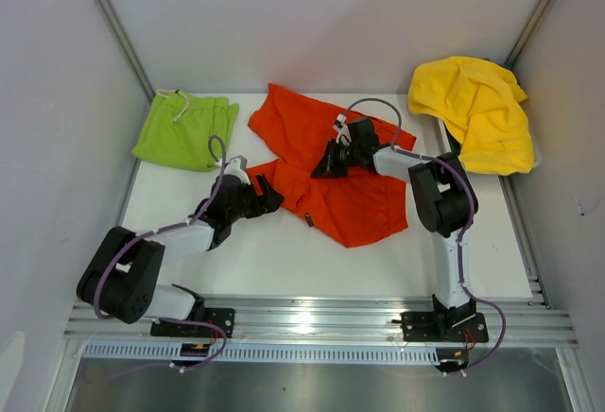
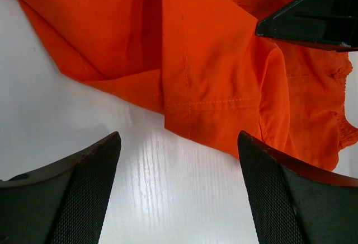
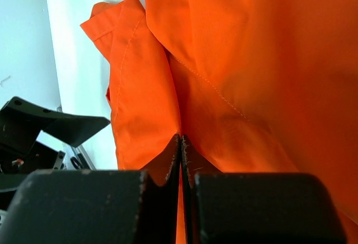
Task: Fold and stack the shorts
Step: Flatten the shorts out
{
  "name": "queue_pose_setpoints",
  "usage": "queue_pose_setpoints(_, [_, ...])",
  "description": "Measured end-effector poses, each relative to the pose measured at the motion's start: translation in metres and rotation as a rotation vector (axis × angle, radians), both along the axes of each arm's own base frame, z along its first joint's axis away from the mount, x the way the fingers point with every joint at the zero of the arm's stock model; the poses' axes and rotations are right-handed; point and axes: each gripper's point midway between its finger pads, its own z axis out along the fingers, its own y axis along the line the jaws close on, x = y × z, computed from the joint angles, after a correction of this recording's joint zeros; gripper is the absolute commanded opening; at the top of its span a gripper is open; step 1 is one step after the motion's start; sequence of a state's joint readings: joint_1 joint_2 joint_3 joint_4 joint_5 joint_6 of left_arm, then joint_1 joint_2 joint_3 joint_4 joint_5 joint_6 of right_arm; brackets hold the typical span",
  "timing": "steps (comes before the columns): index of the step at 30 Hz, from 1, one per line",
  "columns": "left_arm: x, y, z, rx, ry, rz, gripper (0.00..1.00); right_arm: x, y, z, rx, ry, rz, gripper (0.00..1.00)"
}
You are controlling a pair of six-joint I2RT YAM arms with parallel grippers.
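Observation:
My left gripper needs to reach further and pinch the hem's corner (image 2: 173,124) before spreading the leg, since the orange-red shorts' leg lies crumpled with its hem just beyond my fingers.
The orange-red shorts (image 1: 340,185) lie crumpled in the middle of the white table (image 1: 284,251). My right gripper (image 1: 326,162) is over their middle, shut on a raised fold of the orange cloth (image 3: 224,59), which is pinched between its closed jaws (image 3: 180,140). My left gripper (image 1: 267,195) sits at the shorts' left corner, open, with the edge of the orange cloth between its fingertips (image 2: 179,137). The lime-green shorts (image 1: 181,133) lie at the back left, their white drawstring showing.
A yellow cloth (image 1: 477,110) is heaped at the back right corner, partly over the table's edge. Grey walls close in on both sides. A metal rail (image 1: 312,322) with both arm bases runs along the near edge.

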State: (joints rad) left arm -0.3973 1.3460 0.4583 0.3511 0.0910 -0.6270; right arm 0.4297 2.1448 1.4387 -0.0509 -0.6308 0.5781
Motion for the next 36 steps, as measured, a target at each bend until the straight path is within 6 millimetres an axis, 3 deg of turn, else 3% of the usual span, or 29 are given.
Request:
queue_pose_setpoints(2, [0.005, -0.003, -0.002, -0.002, -0.001, -0.003, 0.75, -0.001, 0.0, 0.0, 0.001, -0.001, 0.005, 0.03])
queue_pose_setpoints(6, [0.014, -0.009, -0.001, -0.013, -0.015, -0.017, 0.73, -0.001, 0.001, 0.001, 0.005, -0.006, 0.014, 0.03])
queue_pose_setpoints(10, [0.022, -0.012, 0.0, -0.018, -0.025, -0.019, 0.57, 0.0, 0.001, 0.003, 0.009, -0.013, 0.021, 0.03])
queue_pose_setpoints(18, [0.03, -0.018, -0.003, -0.032, -0.024, -0.028, 0.55, -0.001, 0.001, 0.004, 0.01, -0.018, 0.031, 0.03])
queue_pose_setpoints(26, [0.032, -0.01, -0.008, -0.046, -0.007, 0.001, 0.58, -0.001, 0.0, 0.004, 0.009, -0.019, 0.031, 0.03])
queue_pose_setpoints(30, [0.029, -0.009, -0.011, -0.076, 0.005, 0.003, 0.41, 0.0, -0.001, 0.003, 0.008, -0.016, 0.03, 0.03])
queue_pose_setpoints(36, [0.028, -0.019, -0.009, -0.13, -0.002, -0.037, 0.46, -0.001, -0.001, 0.003, 0.008, -0.012, 0.029, 0.03])
